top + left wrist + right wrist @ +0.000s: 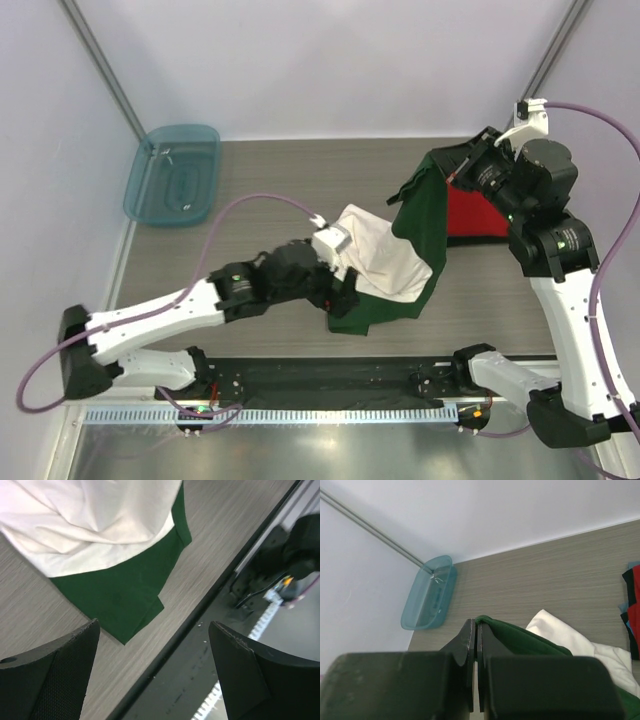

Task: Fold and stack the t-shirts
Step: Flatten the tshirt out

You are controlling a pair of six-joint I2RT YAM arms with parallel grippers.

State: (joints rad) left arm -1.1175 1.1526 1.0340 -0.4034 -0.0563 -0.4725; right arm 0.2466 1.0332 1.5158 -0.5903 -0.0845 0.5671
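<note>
Next, my left gripper closes on the t-shirt's green bend (414, 308) (180, 534), next to the near corner of its white body, where the cloth rises toward my right gripper.
A white t-shirt (385, 260) with dark green sleeves lies crumpled mid-table. Its white body (90, 525) and a green sleeve (120, 595) fill the top of the left wrist view. My left gripper (345, 295) sits at the shirt's near-left corner. In its own wrist view the left gripper (154, 625) is open, with the tip of a green sleeve, bare table and a black strip showing between the fingers. My right gripper (447, 172) is raised at the back right. In its wrist view the right gripper (476, 622) is shut on a fold of green cloth (520, 635), so that side of the shirt (425, 215) hangs up off the table. A folded red t-shirt (475, 215) lies beneath it.
A teal plastic tub (173, 175) stands at the back left corner, and the same tub (427, 600) shows in the right wrist view. A black strip (200, 670) and a toothed rail run along the table's near edge. Pale walls close in the left, back and right sides.
</note>
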